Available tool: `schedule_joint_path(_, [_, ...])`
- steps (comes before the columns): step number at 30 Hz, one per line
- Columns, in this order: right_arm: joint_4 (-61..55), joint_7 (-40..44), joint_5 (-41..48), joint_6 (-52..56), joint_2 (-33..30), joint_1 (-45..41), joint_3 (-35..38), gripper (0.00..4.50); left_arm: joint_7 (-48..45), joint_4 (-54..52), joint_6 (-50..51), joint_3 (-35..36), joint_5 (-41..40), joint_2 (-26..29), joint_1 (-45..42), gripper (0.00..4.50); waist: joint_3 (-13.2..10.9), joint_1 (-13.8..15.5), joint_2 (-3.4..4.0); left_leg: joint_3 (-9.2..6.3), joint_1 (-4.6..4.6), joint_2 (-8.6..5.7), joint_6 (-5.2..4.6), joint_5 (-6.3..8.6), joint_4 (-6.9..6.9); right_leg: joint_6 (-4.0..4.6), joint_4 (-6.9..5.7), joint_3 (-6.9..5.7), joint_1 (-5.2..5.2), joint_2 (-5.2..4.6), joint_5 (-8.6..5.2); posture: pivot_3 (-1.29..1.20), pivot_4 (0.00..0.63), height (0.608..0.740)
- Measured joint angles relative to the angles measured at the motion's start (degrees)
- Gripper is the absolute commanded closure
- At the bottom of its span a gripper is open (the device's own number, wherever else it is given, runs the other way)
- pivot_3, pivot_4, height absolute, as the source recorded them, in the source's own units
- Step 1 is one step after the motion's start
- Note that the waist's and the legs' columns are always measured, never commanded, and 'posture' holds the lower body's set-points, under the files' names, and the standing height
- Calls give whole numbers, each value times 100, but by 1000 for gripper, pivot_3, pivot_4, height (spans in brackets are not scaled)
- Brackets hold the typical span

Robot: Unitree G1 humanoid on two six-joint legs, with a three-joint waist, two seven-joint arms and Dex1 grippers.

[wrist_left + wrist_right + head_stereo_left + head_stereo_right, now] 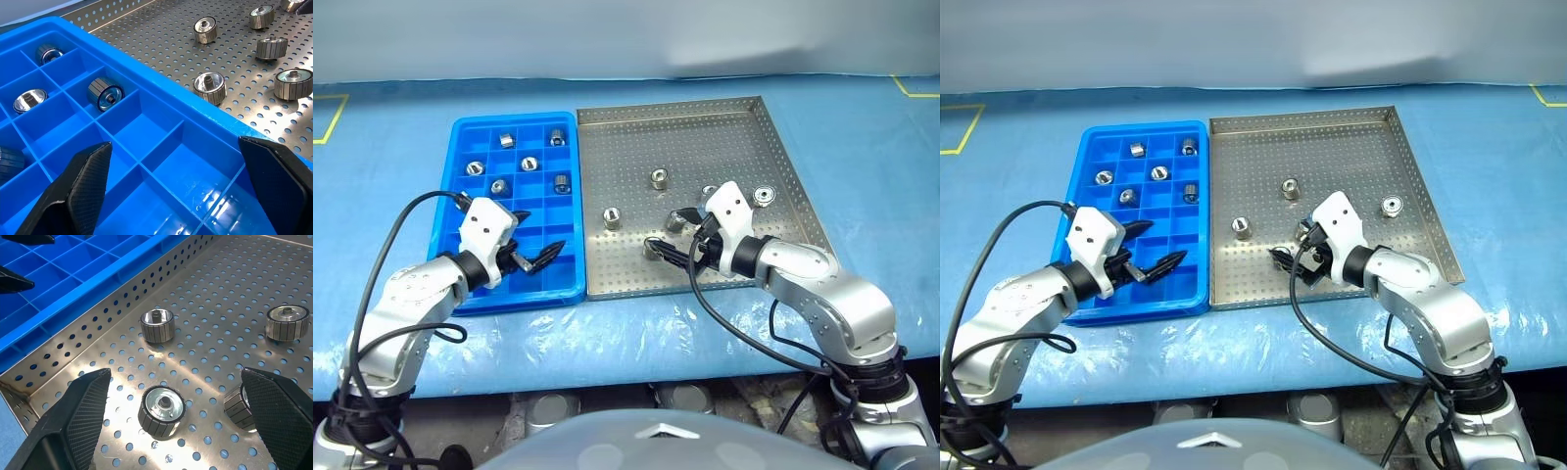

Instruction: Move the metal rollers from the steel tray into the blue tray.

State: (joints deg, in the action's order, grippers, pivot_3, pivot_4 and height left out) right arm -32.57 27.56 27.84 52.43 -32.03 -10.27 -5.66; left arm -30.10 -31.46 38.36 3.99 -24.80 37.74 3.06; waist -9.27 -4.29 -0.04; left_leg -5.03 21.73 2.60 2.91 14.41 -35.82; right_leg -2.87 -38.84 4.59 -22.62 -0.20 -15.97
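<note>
The sides of the metal roller (612,219) (210,89) that stands in the steel tray closest to the blue tray should be gripped next by my left gripper.
The steel tray (783,147) lies right of the blue tray (470,127). Several metal rollers stand on its perforated floor, among them one at the middle (658,178) and one further left (612,217). My right gripper (671,235) hovers open low over the tray's near part. A roller (162,410) stands upright between its fingers, untouched, and another roller (237,406) is half hidden behind one finger. Several rollers (530,164) lie in the blue tray's far compartments. My left gripper (536,238) hangs open and empty over the blue tray's near compartments.
Both trays rest side by side on a blue table cover (391,147). Yellow tape marks (333,117) lie at the far corners. Black cables (386,245) loop from both wrists. The table's near edge runs just below the trays.
</note>
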Motion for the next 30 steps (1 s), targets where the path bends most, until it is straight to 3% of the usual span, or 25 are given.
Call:
schedule_joint_path(20, [-7, 1, -66, 1, 5, 32, -60, 21, -117, 15, 5, 0, -37, 27, -43, 0, 0, 2, 0, 0, 0, 0, 0, 0, -1, 1, -1, -1, 0, 0, 0, -56, 150, 740])
schedule_joint_path(25, [-35, -9, -76, 1, 26, 34, -66, 21, -567, 338, -4, -137, -47, 209, -1047, 0, -1, 36, -1, -4, 0, -1, 1, -1, -12, -4, -4, -6, 5, 2, 0, -61, 150, 740])
schedule_joint_path(30, [-95, -33, -93, 0, 102, 50, -74, 21, -1388, 1129, -1, -995, 184, 415, -2522, 0, 0, 3, -1, -2, 1, -3, -1, 0, -10, -2, -1, -3, 6, 1, 2, -74, 150, 740])
